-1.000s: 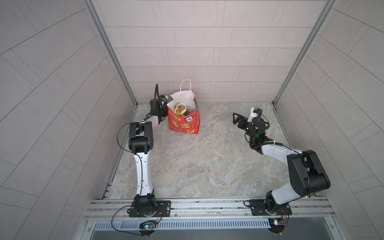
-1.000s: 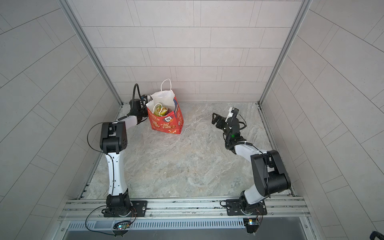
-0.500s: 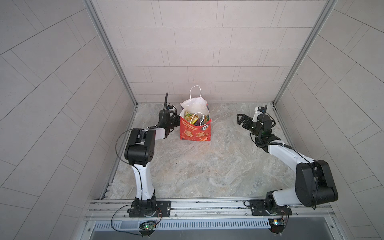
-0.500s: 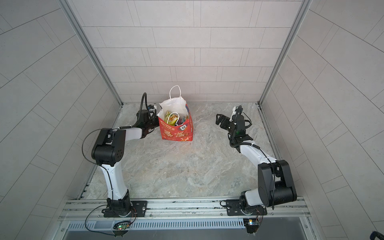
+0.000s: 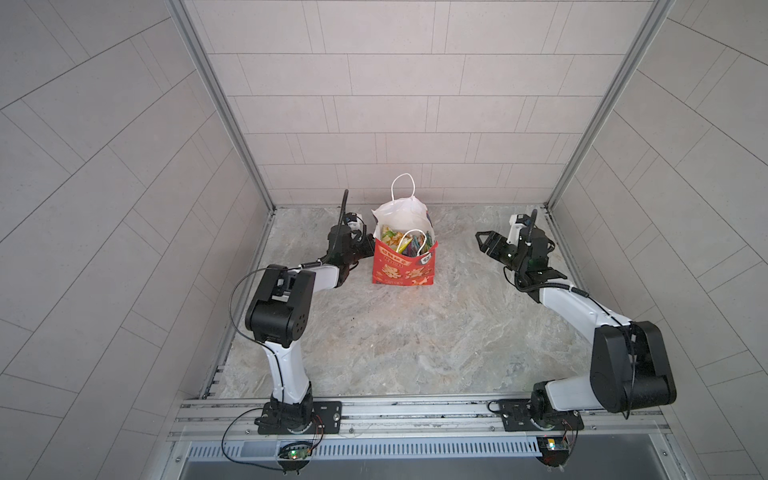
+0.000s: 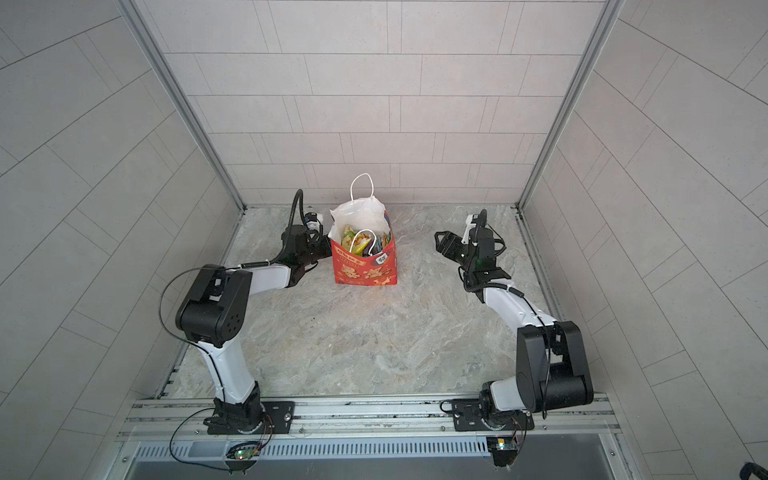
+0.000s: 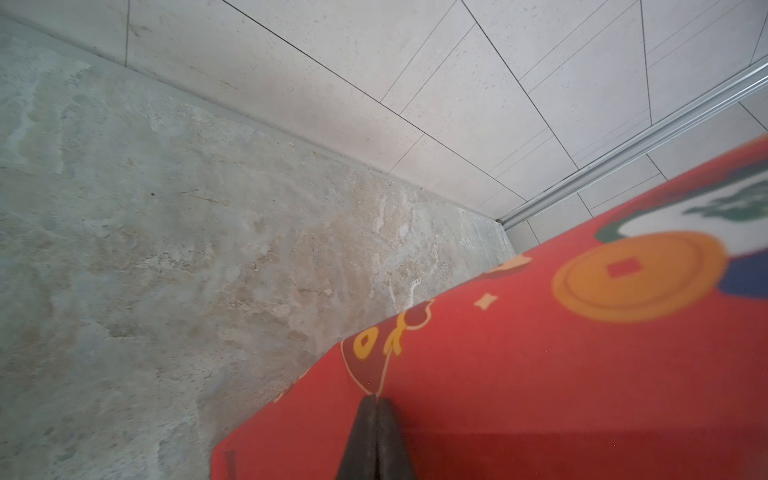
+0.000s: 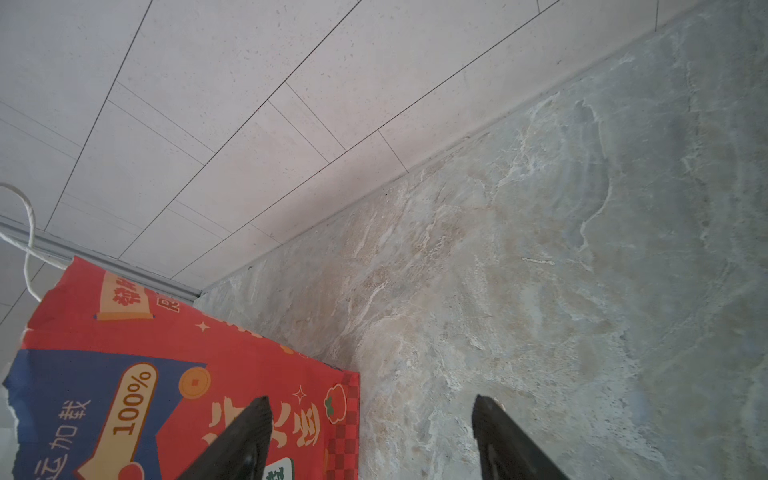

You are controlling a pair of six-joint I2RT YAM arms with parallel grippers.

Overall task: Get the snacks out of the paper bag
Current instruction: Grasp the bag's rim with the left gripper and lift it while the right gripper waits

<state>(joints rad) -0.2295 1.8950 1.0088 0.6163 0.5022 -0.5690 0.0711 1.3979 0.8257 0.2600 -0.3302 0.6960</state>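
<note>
I should take the bag's back rim [image 5: 391, 203] with my left gripper and tip the bag toward my base, as it's still empty beside the bag and the snacks sit below the bag's rim.
The red paper bag [image 5: 401, 272] [image 6: 363, 272] stands upright at the back middle of the table, mouth open and white inside. The snacks [image 5: 405, 241] [image 6: 361, 241], glossy yellow-green, orange and purple packets, lie inside it below the rim. My left gripper [image 5: 368, 249] [image 6: 324, 251] is at the bag's left side near the rim. In the left wrist view it [image 7: 376, 401] is shut and empty, its tips against the red bag wall [image 7: 540, 374]. My right gripper [image 5: 484, 243] [image 6: 440, 243] [image 8: 370, 415] hangs open to the right of the bag [image 8: 124, 353], apart from it and holding nothing.
One white cord handle [image 5: 403, 187] stands up above the bag's back rim and another droops over the snacks. The tiled back wall is close behind the bag. Bare marbled table [image 5: 395, 345] stretches in front of it between the two arms.
The bag has travelled right toward the middle together with my left gripper and now stands straighter. My right gripper has shifted slightly right and its jaws have narrowed a little.
</note>
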